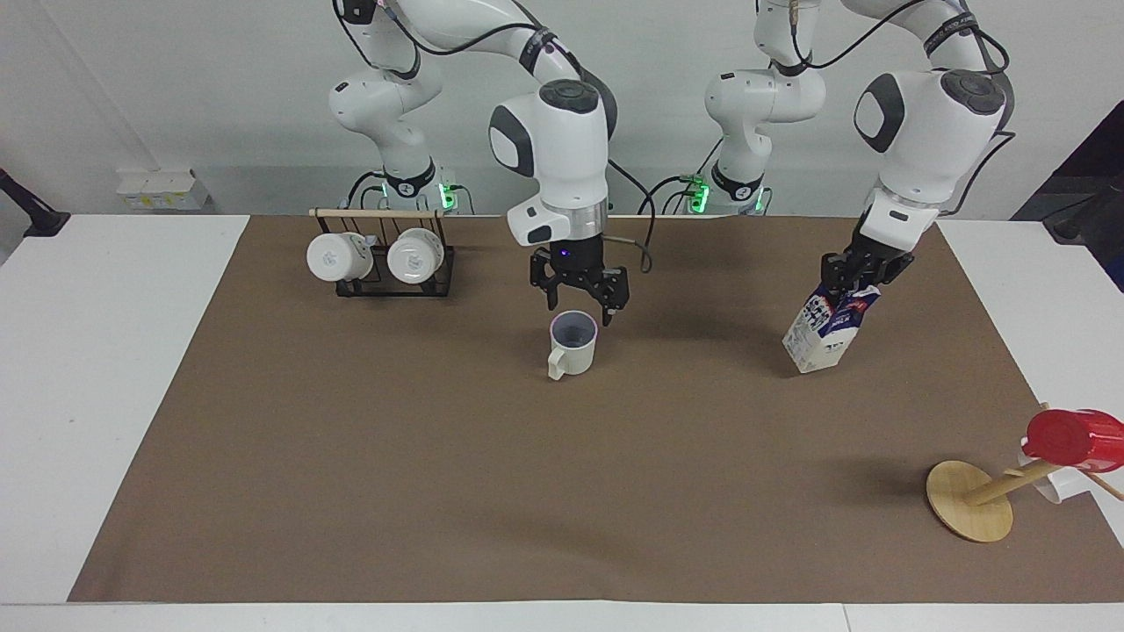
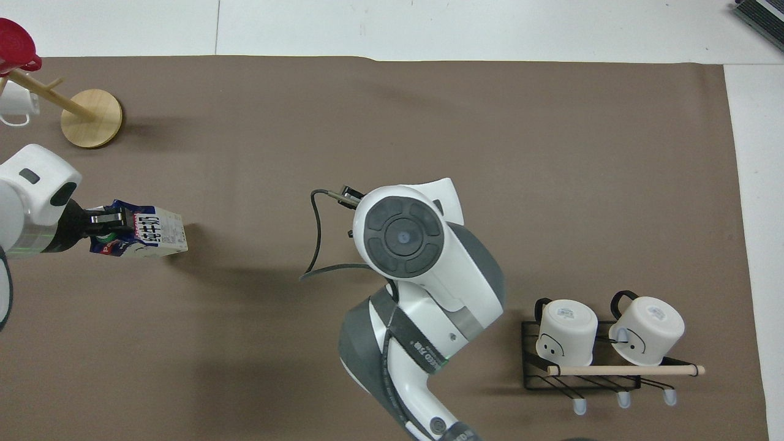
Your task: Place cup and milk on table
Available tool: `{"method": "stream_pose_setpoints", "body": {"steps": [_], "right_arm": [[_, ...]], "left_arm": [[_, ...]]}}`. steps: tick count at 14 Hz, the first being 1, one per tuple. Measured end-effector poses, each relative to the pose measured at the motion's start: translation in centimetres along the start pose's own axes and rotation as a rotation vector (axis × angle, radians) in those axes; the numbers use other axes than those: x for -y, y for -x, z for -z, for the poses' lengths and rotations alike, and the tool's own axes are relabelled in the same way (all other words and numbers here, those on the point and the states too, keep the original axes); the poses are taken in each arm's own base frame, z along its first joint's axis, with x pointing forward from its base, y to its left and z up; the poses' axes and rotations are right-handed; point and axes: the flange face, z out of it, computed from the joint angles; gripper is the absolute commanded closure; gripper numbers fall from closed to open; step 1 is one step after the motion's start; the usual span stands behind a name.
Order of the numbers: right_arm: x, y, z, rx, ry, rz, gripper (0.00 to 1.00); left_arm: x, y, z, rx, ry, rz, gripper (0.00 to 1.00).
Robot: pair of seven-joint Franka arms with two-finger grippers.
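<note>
Next, I release the milk on the brown mat [image 2: 316, 254] beside the cream-white cup, on my left gripper's side.
The cream-white cup [image 1: 572, 344] stands upright on the brown mat [image 1: 527, 483] of the white table [image 1: 105, 351], its handle pointing away from the robots. My right gripper [image 1: 580, 305] hangs open just above the cup's rim, clear of it. In the overhead view the right arm's wrist hides both. My left gripper [image 1: 853, 279] is shut on the gable top of the milk [image 1: 825, 332], which tilts with its lower corner at the mat. The overhead view shows the left gripper [image 2: 105, 219] and the milk [image 2: 150, 236] too.
A black wire rack [image 1: 386, 276] with two white mugs [image 2: 566, 331] stands near the right arm's base. An upright wooden stand [image 1: 970, 509] with a red cup [image 1: 1067, 437] and a white mug [image 2: 15, 107] is at the left arm's end.
</note>
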Motion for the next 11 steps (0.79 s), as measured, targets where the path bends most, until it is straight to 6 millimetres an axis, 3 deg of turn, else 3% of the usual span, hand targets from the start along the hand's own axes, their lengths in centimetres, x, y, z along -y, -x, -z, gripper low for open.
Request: {"method": "stream_pose_setpoints", "body": {"steps": [3,7,9,11], "right_arm": [[-3.7,-2.9,2.5,0.014,0.023,0.078,0.00],[-9.6,-7.3,5.9,0.018,0.040,0.165,0.00],[-12.5,-9.2,7.4,0.015,0.044,0.192,0.00],[-15.3,-10.8,8.5,0.018,0.052,0.224,0.00]], "left_arm": [[-5.7,1.5,-0.4,0.021,0.037,0.016,0.60],[-16.2,6.2,-0.4,0.037,0.053,0.010,0.60],[-18.9,7.5,-0.9,0.031,0.063,0.010,0.59],[-20.2,7.6,-2.0,0.029,0.067,0.012,0.59]]}}
